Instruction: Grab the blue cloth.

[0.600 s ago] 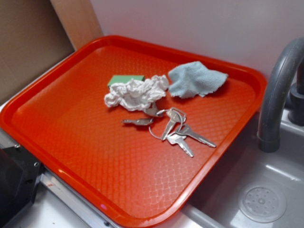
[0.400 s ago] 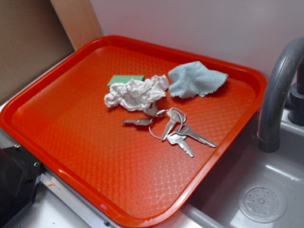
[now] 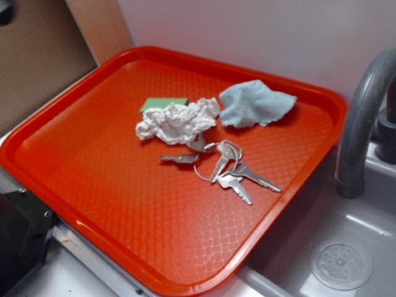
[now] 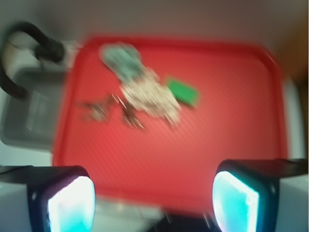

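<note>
The blue cloth lies beside the white crumpled wad. I need to close my gripper on its crumpled middle point(image 3: 255, 103) point(image 4: 122, 61).
The blue cloth point(image 3: 253, 103) lies crumpled at the back right of the red tray point(image 3: 80, 161). In the blurred wrist view it shows at the tray's far left point(image 4: 120, 57). My gripper point(image 4: 153, 200) is open and empty, its two fingers wide apart, high above the tray's near edge and far from the cloth. In the exterior view only a dark bit of the arm shows at the top left corner point(image 3: 5, 9).
A white crumpled wad point(image 3: 178, 121) lies left of the cloth, a green block point(image 3: 162, 103) behind it, and a bunch of keys point(image 3: 224, 166) in front. A grey faucet point(image 3: 362, 111) and sink point(image 3: 346, 247) stand to the right. A wooden board point(image 3: 99, 28) leans at the back left.
A dark part of the arm has come into the top left corner of the exterior view. Nothing on the tray has moved.
</note>
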Robot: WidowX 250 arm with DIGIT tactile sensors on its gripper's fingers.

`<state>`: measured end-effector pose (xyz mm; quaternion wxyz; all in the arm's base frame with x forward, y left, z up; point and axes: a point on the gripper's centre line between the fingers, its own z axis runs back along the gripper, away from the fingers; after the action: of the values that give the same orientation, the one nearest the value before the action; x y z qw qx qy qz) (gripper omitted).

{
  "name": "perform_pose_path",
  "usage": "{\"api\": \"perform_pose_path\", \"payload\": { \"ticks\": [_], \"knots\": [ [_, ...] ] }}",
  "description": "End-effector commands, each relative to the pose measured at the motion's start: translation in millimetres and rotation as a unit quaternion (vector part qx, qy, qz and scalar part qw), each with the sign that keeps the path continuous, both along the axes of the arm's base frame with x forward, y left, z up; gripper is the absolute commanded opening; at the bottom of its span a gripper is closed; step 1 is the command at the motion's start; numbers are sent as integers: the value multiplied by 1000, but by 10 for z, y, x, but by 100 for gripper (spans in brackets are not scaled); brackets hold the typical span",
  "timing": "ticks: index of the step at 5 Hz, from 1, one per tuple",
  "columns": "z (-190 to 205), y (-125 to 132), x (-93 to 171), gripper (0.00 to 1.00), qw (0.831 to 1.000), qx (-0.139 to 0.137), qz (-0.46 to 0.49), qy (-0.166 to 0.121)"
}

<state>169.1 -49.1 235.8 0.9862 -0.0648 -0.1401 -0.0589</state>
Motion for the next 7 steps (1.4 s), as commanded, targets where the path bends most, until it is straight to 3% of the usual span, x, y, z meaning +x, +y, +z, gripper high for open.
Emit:
{"api": "perform_pose_path", "payload": {
  "ticks": [1,2,3,6,7],
  "knots": [
    [-276,-314,899,100,991,-27,-55,-122],
    [-775,-287,1085,100,993,12,-67,-92],
    [-991,-185,1118,100,996,15,-64,-61],
    [-991,-185,1118,100,996,15,-64,-61],
    [-1295,-443,1244,100,994,62,-71,-57]
  ]
}}
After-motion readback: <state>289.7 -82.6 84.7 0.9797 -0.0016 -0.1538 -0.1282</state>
